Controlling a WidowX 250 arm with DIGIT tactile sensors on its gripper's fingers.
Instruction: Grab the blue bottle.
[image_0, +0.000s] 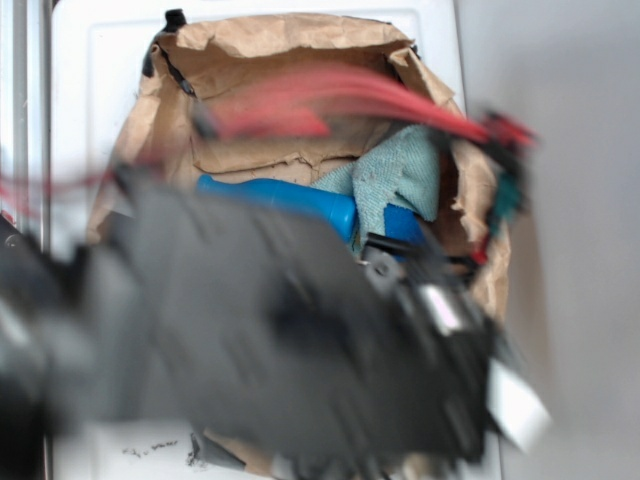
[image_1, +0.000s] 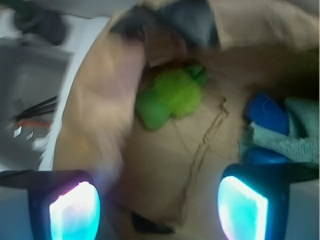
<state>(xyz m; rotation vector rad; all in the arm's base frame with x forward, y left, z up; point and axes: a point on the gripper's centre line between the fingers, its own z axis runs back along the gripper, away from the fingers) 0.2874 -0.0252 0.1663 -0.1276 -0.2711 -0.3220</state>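
Note:
I will next grip the blue bottle around its middle (image_0: 280, 196), back from the end beside the teal cloth.
The blue bottle (image_0: 290, 198) lies on its side inside an open brown paper bag (image_0: 260, 60), its right end on top of a teal cloth (image_0: 400, 175). My blurred arm (image_0: 300, 330) covers the front of the bag. In the wrist view my gripper (image_1: 159, 212) is open, with only the bag's brown paper floor between its glowing pads (image_1: 242, 210). A smooth blue part of the bottle (image_1: 264, 156) shows just above the right pad, below the cloth (image_1: 285, 137). The other blue patch (image_1: 267, 112) above the cloth does not belong to the bottle.
A fuzzy green object (image_1: 170, 97) lies on the bag floor ahead of the gripper. The bag wall (image_1: 100, 100) rises on the left. Red cables (image_0: 350, 100) sweep across the top of the bag. The bag rests on a white surface (image_0: 100, 80).

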